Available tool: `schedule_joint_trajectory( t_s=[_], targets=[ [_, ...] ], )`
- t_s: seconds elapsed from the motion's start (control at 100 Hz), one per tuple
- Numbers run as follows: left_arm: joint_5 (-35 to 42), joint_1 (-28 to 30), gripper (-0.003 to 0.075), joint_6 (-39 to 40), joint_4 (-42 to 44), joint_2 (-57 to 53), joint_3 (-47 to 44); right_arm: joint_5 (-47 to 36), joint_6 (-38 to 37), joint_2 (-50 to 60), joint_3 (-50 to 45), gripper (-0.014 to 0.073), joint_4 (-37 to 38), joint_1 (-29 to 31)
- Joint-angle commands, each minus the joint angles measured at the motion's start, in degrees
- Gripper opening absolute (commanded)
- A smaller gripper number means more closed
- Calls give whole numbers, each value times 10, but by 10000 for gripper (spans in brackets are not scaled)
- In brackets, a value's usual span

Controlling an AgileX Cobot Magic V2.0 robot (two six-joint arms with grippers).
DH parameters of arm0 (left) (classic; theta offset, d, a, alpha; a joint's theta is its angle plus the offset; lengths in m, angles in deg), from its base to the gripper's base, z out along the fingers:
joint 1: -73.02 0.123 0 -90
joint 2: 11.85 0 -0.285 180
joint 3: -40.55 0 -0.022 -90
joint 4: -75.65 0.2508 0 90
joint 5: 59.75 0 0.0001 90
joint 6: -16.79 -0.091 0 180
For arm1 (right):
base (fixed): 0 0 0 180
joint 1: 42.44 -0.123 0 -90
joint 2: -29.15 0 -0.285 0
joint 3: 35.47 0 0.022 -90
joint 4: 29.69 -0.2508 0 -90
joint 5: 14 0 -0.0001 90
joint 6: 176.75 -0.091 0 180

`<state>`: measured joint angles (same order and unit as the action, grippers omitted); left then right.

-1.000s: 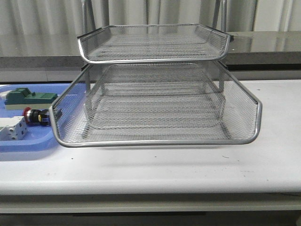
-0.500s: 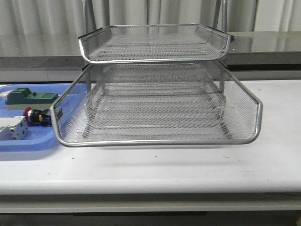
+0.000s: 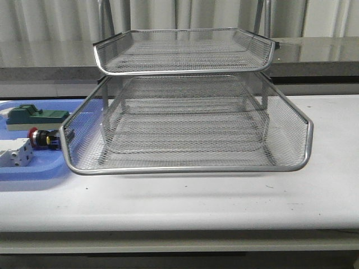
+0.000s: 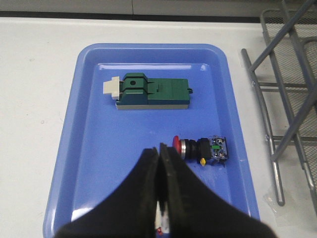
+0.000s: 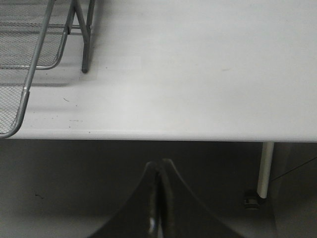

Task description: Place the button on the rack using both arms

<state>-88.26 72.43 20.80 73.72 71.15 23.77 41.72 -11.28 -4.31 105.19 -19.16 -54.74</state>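
My left gripper will close its fingers on the black middle of the button [image 3: 43,139] [image 4: 193,148], between its red head and its green-marked rear block.
The button [image 3: 44,138], with its red head and green-marked rear block, lies on its side in the blue tray [image 3: 33,171] at the far left; it also shows in the left wrist view [image 4: 200,149]. The silver wire-mesh rack [image 3: 185,120] stands mid-table with a tray slid forward. My left gripper [image 4: 160,148] is shut and empty, hovering over the tray just beside the button's red head. My right gripper [image 5: 160,162] is shut and empty, off the table's front edge, to the right of the rack's corner [image 5: 29,74]. Neither arm shows in the front view.
A green rectangular block [image 4: 151,91] lies in the blue tray [image 4: 89,148] beyond the button. A white-grey terminal block [image 3: 14,152] sits at the tray's near end. The rack's frame [image 4: 282,114] stands close beside the tray. A table leg [image 5: 266,168] shows below the edge.
The blue tray's contents have not shifted in the front view; the terminal block and the green block sit where they did. The rack has not moved.
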Motion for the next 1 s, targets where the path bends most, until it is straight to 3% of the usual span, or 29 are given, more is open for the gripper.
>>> schedule_joint_trajectory(
  t_s=[0.0, 0.15, 0.22, 0.34, 0.46, 0.54, 0.87, 0.99],
  targets=[
    [28, -3, -20, 0, 4, 24, 48, -32, 1, -4, 20, -109, 15, 2],
    [-2, -3, -10, 0, 4, 77, 94, -30, 1, -4, 20, -109, 15, 2],
    [-18, -3, 45, 0, 4, 93, 107, -30, 1, -4, 20, -109, 15, 2],
    [-33, -3, 250, -6, 5, 105, 117, -30, 1, -4, 20, -109, 15, 2],
    [-34, -3, 550, -29, 5, 106, 117, -29, 1, -4, 20, -109, 15, 2],
    [-31, -3, 649, -29, 5, 106, 117, -29, 1, -4, 20, -109, 15, 2],
    [-31, -3, 619, -31, -8, 106, 118, -28, 1, -4, 20, -109, 15, 2],
    [-38, -3, 620, -90, -14, 108, 129, -28, 1, -4, 20, -109, 15, 2]
  ],
)
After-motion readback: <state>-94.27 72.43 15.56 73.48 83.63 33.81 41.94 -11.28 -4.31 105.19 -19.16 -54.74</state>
